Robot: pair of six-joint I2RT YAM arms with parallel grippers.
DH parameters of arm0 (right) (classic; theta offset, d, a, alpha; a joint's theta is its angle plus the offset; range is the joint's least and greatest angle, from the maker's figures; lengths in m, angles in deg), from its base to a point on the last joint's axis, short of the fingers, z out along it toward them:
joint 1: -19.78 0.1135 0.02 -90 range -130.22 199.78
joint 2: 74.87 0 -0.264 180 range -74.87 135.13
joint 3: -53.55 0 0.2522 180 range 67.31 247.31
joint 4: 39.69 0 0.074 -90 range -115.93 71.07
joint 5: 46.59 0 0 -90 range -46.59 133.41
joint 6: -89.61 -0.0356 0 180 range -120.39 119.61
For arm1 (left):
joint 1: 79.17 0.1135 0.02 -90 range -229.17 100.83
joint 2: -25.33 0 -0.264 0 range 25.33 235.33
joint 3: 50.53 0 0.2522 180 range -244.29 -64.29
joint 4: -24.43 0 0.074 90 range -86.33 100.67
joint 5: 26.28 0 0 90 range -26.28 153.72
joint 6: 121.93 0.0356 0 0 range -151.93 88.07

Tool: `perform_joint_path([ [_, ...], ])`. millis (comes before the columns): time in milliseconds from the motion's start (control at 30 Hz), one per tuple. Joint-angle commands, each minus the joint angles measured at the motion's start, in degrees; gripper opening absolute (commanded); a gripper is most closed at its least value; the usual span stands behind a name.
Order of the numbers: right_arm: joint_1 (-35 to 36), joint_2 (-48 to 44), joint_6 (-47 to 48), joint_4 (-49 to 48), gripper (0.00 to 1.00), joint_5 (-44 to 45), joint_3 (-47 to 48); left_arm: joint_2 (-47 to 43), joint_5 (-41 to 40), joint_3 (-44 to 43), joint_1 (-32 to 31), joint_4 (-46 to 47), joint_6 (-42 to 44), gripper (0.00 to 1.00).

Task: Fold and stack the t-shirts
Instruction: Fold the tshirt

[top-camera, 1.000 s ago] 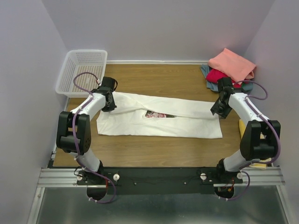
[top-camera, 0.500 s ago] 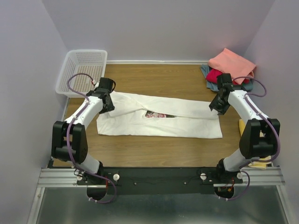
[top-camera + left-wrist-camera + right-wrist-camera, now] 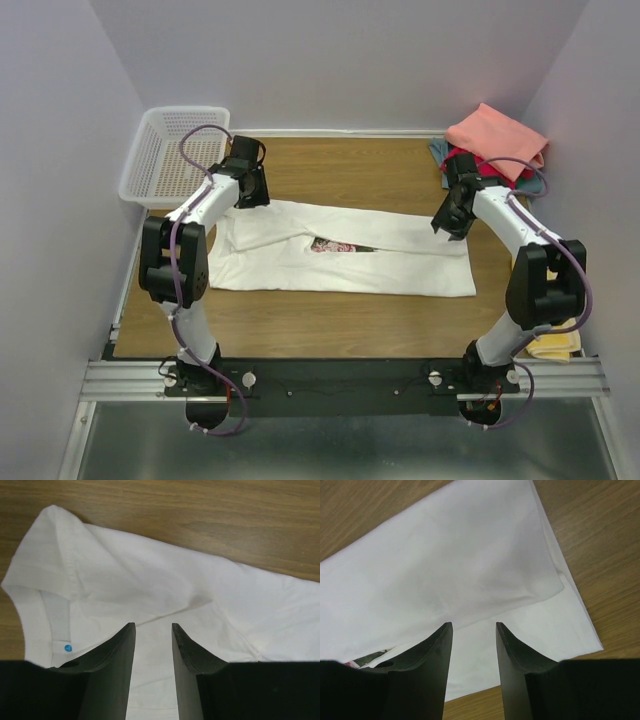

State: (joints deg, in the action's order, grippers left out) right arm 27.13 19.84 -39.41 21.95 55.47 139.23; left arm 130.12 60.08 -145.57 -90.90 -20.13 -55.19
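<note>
Next, my left gripper grips the white t-shirt's top-layer fold (image 3: 281,221) (image 3: 207,603), near the shirt's far edge and on the basket's side of the pink-rose print.
The large white t-shirt (image 3: 345,250) lies flat across the middle of the table, folded lengthwise into a long band, with a slit of its pink-rose print (image 3: 335,245) showing. My left gripper (image 3: 252,192) is open and empty over the shirt's far left end; the left wrist view shows the white cloth (image 3: 150,580) between and beyond its jaws (image 3: 153,626). My right gripper (image 3: 447,222) is open and empty over the shirt's right end (image 3: 460,555), its jaws (image 3: 474,625) above the folded edge. Folded salmon-pink (image 3: 497,135), crimson (image 3: 468,162) and grey-blue (image 3: 438,152) shirts are stacked at the back right.
A white mesh basket (image 3: 170,150) stands at the back left corner. A yellow item (image 3: 555,346) lies at the table's right front edge. Purple walls close in the left, back and right sides. Bare wood shows in front of and behind the white shirt.
Both grippers have moved toward the back: the left from the shirt's left end to its far left corner, the right a little left along the right end. The shirt has hardly shifted.
</note>
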Motion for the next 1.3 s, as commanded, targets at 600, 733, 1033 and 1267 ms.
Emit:
perform_joint_path([
  [600, 4.9, 2.8, -3.5, -0.8, 0.48, -0.7, 2.3, 11.7, 8.5, -7.5, -5.9, -1.3, 4.9, 0.45],
  [733, 4.9, 2.7, -3.7, -0.7, 0.48, -0.8, 2.0, 12.0, 7.2, -6.8, -6.3, -1.2, 4.5, 0.45],
  [1033, 5.0, 1.9, -3.7, -0.6, 0.48, -0.6, 0.9, 13.6, 5.4, -7.1, -6.7, -0.6, 4.1, 0.34],
  [1267, 5.0, 1.3, -3.7, -0.7, 0.48, -0.7, 0.6, 15.0, 4.1, -7.0, -6.8, -0.4, 4.2, 0.29],
])
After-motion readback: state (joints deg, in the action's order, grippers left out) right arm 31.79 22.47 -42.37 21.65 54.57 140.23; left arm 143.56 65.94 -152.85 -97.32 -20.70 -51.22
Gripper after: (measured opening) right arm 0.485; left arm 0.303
